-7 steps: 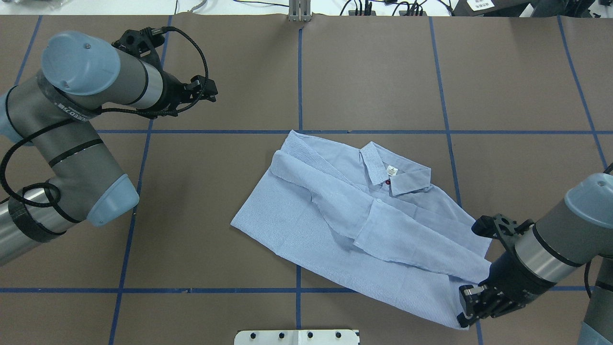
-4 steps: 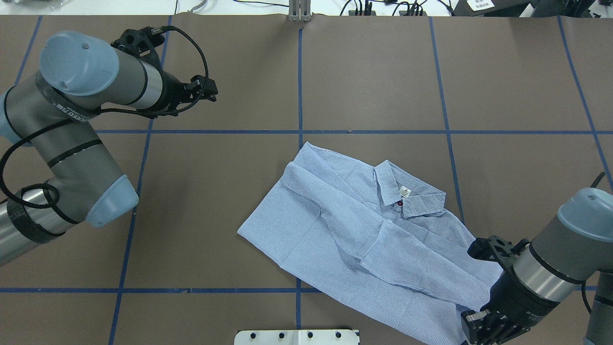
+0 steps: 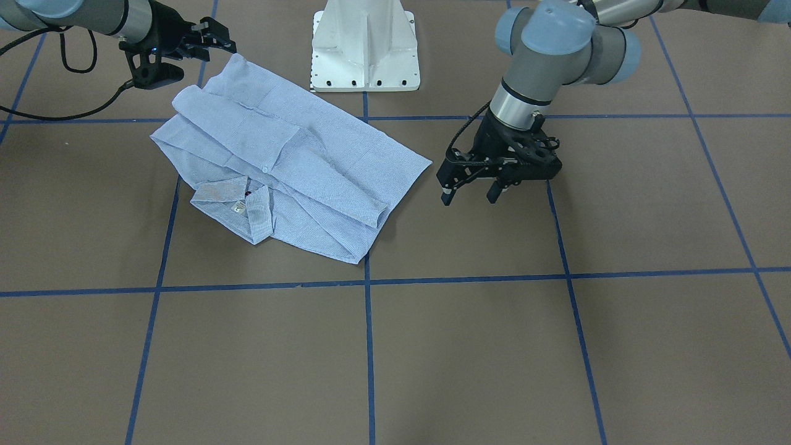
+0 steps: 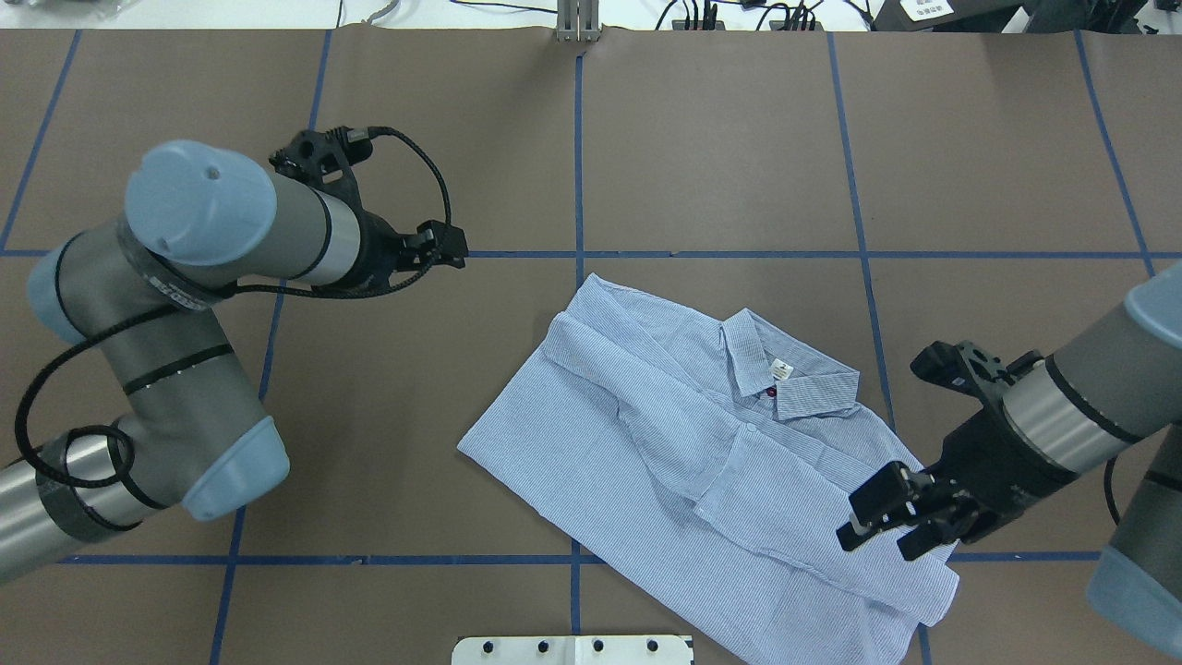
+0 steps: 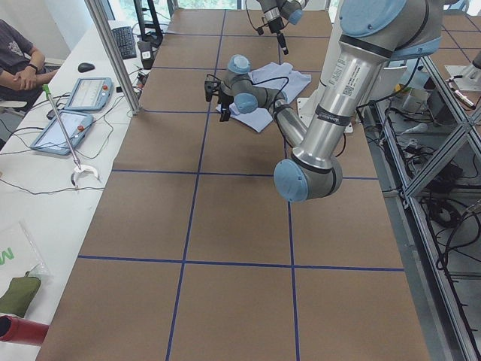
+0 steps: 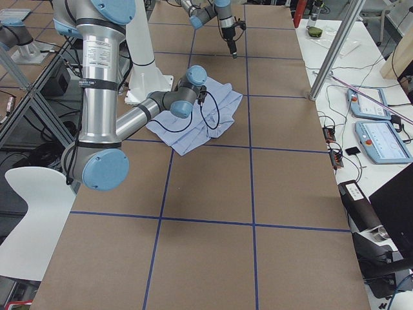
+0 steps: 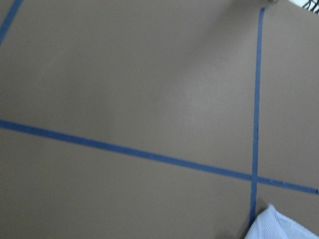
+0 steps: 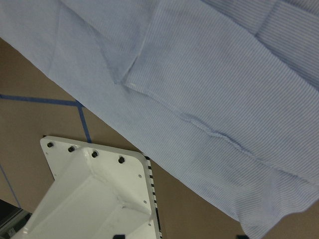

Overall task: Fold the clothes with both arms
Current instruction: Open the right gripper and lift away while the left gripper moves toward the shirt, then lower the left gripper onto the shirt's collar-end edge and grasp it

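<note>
I should move my left gripper next to the shirt's near corner (image 3: pixel 427 162), the one pointing toward this gripper, and close it there.
The clothes are a single light blue-and-white striped shirt (image 4: pixel 683 443), lying flat with its sleeves folded across the front and its collar (image 4: pixel 794 379) toward the far side. It also shows in the front-facing view (image 3: pixel 278 167). My right gripper (image 4: pixel 877 545) hangs open just above the shirt's near right corner, nothing between its fingers, and appears again in the front-facing view (image 3: pixel 224 37). My left gripper (image 4: pixel 457 247) is open over bare table, left of the shirt's far left corner; the front-facing view shows it too (image 3: pixel 469 198). The right wrist view looks down on striped cloth (image 8: pixel 199 74).
The white pedestal base (image 4: pixel 572 649) stands at the table's near edge, close to the shirt's hem. Blue tape lines (image 4: pixel 578 185) grid the brown table. A side table with tablets (image 5: pixel 75 105) and a seated person (image 5: pixel 19 64) lies beyond the far edge.
The right gripper dragged the shirt's corner toward the near right, then let go, opened and rose. The left arm has swung in closer to the shirt.
</note>
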`<state>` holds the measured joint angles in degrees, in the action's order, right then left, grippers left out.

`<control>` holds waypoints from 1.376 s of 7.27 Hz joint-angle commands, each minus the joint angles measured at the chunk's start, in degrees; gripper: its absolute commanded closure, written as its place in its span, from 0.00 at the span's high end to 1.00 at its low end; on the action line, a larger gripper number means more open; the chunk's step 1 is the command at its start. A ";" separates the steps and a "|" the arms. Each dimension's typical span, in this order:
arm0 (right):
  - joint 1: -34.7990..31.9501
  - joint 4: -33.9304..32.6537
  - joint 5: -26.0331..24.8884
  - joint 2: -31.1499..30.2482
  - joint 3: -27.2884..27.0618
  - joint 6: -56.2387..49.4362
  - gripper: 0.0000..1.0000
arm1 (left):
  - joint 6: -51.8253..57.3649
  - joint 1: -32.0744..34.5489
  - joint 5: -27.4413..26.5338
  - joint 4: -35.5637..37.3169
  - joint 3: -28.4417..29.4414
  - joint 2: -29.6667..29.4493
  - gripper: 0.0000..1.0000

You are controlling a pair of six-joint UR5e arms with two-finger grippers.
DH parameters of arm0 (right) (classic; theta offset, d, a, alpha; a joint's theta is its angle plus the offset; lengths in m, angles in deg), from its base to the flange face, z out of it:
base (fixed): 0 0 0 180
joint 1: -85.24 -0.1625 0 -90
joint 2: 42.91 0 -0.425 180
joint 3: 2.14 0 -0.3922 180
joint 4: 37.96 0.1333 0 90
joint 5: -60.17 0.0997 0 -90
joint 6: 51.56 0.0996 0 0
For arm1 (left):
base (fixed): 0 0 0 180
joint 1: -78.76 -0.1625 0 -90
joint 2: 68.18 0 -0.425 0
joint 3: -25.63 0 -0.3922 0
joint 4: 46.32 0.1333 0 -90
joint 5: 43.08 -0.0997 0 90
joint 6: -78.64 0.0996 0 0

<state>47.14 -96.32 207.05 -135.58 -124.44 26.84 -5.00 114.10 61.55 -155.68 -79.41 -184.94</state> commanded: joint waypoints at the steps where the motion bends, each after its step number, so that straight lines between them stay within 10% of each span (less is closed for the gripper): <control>1: -8.54 0.00 -0.37 3.53 0.13 -0.09 1.00 | -7.04 -8.15 -2.92 -0.24 -0.42 0.21 0.99; 10: -10.59 -0.09 -1.95 6.01 0.22 -0.09 1.00 | -8.56 -14.07 -6.90 0.28 4.50 0.65 0.85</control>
<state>36.54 -96.41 205.10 -129.61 -124.25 26.71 -13.55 100.06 54.76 -155.45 -75.22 -184.44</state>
